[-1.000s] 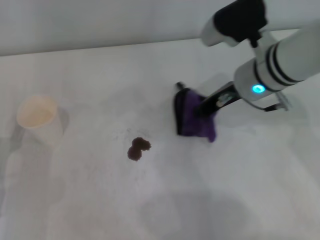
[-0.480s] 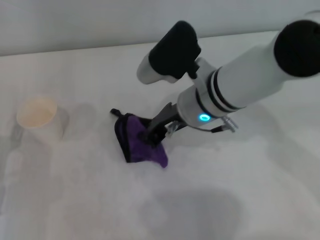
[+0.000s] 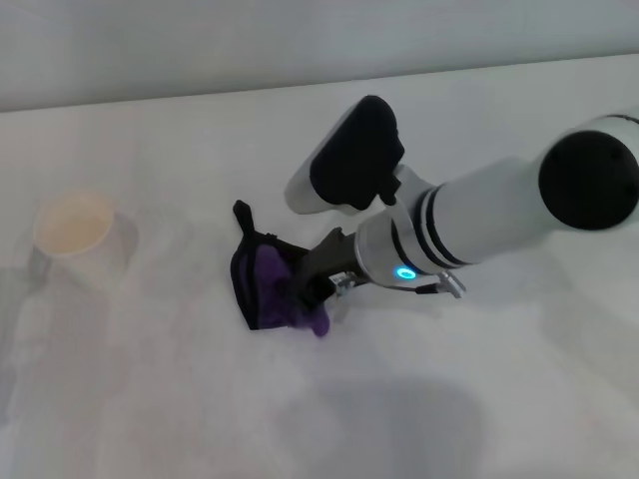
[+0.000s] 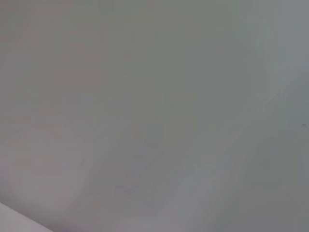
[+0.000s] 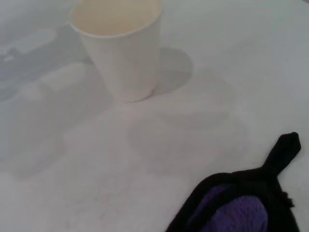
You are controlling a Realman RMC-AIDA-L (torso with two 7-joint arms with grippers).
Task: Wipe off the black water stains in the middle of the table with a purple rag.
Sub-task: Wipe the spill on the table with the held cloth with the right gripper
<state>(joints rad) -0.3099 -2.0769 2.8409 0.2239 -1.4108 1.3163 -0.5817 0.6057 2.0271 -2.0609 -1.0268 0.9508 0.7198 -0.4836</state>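
The purple rag will leave my right gripper on the white table (image 3: 421, 244), just past the middle, away from the paper cup.
My right gripper (image 3: 306, 283) is shut on the purple rag (image 3: 264, 286) and presses it onto the white table (image 3: 150, 399) near the middle. The rag is bunched, with black edging and its black loop tab (image 3: 242, 213) pointing away from me. In the right wrist view the rag (image 5: 241, 215) and its tab (image 5: 285, 147) lie at the edge of the picture. The brown stains do not show in any view; the spot where they lay is under or beside the rag. My left gripper is out of view.
A white paper cup (image 3: 75, 238) stands upright at the left of the table, apart from the rag; it also shows in the right wrist view (image 5: 120, 53). The left wrist view shows only a plain grey surface. The table's far edge meets a grey wall.
My right arm swept the rag leftward across the table onto the stain spot. The stain showed one second ago and does not show now. The rag has bunched up slightly.
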